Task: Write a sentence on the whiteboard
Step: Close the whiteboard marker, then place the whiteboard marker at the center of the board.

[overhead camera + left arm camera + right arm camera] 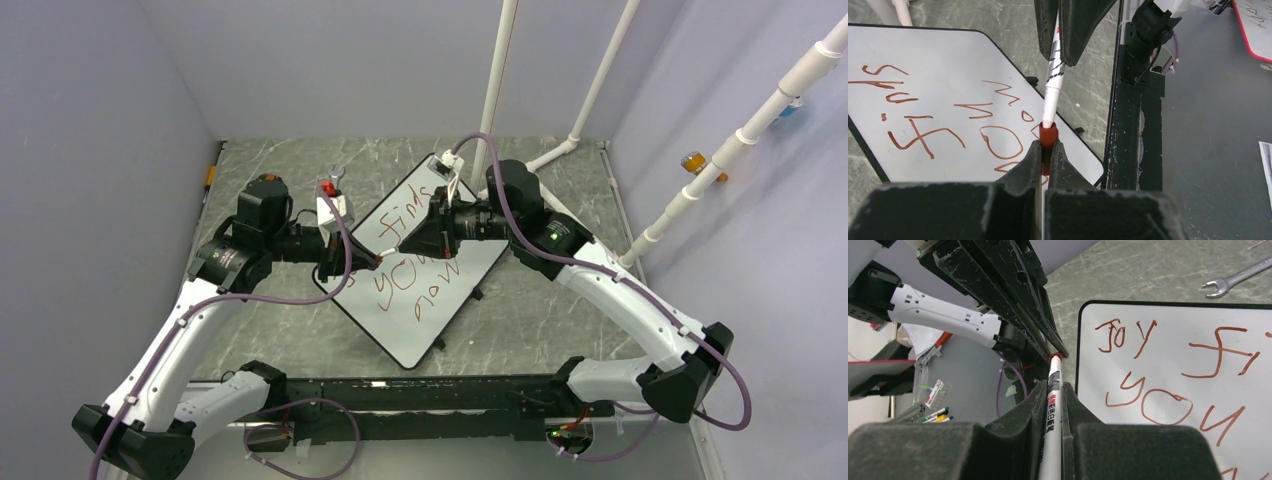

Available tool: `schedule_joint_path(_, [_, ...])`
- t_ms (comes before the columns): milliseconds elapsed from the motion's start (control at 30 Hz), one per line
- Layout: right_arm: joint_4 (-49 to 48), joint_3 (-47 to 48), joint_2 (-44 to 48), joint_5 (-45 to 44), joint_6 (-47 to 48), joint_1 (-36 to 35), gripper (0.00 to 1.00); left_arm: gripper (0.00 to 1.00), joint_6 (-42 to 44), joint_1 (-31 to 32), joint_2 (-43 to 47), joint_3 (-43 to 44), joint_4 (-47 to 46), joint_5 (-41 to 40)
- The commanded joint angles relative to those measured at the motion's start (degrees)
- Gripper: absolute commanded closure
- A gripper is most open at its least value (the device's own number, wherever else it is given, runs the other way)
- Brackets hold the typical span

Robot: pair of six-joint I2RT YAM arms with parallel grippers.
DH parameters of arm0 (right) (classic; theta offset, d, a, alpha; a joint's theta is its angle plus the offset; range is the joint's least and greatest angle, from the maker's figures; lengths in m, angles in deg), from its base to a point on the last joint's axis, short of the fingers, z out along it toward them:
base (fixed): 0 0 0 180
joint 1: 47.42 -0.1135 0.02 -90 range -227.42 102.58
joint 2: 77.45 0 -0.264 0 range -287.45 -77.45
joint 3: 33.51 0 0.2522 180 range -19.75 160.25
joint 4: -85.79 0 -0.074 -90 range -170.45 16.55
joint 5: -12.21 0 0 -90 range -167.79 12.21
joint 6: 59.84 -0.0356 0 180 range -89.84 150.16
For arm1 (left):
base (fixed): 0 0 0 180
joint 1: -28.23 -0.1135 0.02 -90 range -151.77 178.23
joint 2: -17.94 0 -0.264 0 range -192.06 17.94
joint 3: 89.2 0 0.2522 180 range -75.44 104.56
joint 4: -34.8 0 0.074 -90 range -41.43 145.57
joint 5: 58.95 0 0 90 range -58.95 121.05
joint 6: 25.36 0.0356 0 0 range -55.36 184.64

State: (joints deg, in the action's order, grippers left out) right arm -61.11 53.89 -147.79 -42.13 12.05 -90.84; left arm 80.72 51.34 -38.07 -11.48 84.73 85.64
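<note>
My right gripper needs to put the white marker down on the bare marble (518, 299) beside the whiteboard's black clips.
The whiteboard (402, 336) lies tilted on the table between my arms. The sentence (398, 272) runs across it in reddish-brown letters, among them "Joy", "you" and "now". My left gripper (1047, 148) is shut on the red marker cap (1047, 135). My right gripper (1053, 391) is shut on the white marker (1052, 410). The marker's end sits in the cap, so both grippers meet nose to nose above the board. The writing (1158, 402) on the board (1173, 332) also shows in the right part of the right wrist view.
White pipes (598, 85) rise at the back right. A silver wrench (1235, 279) lies on the marble table beyond the board. A black rail (440, 395) runs along the near edge. Loose pens (934, 415) lie off the table.
</note>
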Motion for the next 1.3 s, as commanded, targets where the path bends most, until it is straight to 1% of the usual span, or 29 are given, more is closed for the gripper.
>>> schedule_joint_path(0, [3.93, 5.26, -4.02, 3.89, 4.25, -0.14, 1.0, 1.0, 1.74, 0.22, 0.0, 0.16, -1.08, 4.64])
schedule_joint_path(200, [13.77, 13.53, -9.7, 5.81, 11.97, -2.17, 1.0, 1.0, 2.33, 0.59, -0.65, 0.03, -0.57, 6.66])
schedule_joint_path(300, [19.18, 18.16, -14.04, 5.19, 16.0, -3.72, 1.0, 1.0, 2.76, 1.06, -1.15, 0.11, 0.04, 6.8])
schedule_joint_path(400, [22.25, 21.2, -17.28, 4.03, 17.57, -4.92, 1.0, 1.0, 3.17, 1.46, -1.38, 0.09, 0.66, 6.31])
schedule_joint_path(533, [22.72, 22.46, -18.8, 3.68, 19.21, -5.89, 1.0, 1.0, 2.98, 1.59, -0.69, -0.36, 0.07, 5.21])
schedule_joint_path(700, [22.5, 21.4, -19.74, 5.7, 20.65, -7.98, 1.0, 1.0, 1.48, 1.58, 0.11, -0.82, -1.93, 3.89])
schedule_joint_path(867, [20.49, 19.78, -22.45, 5.56, 18.46, -10.88, 1.0, 1.0, -0.42, 1.58, 0.99, -1.32, -4.99, 1.48])
schedule_joint_path(1000, [19.13, 17.66, -22.69, 6.24, 19.35, -13.14, 1.0, 1.0, -2.23, 1.5, 2.01, -1.39, -8.36, 4.44])
schedule_joint_path(1100, [20.33, 17.2, -22.45, 5.03, 25.43, -14.76, 1.0, 1.0, -4.39, 1.5, 2.27, -1.12, -10.79, 8.94])
schedule_joint_path(1167, [18.87, 15.82, -21.81, 5.9, 28.93, -14.84, 1.0, 1.0, -5.5, 1.5, 2.48, -1.22, -12.23, 12.17])
schedule_joint_path(1267, [18.04, 15.7, -21.88, 5.39, 31.19, -14.76, 1.0, 1.0, -4.8, 1.57, 2.11, 0.01, -11.28, 15.19])
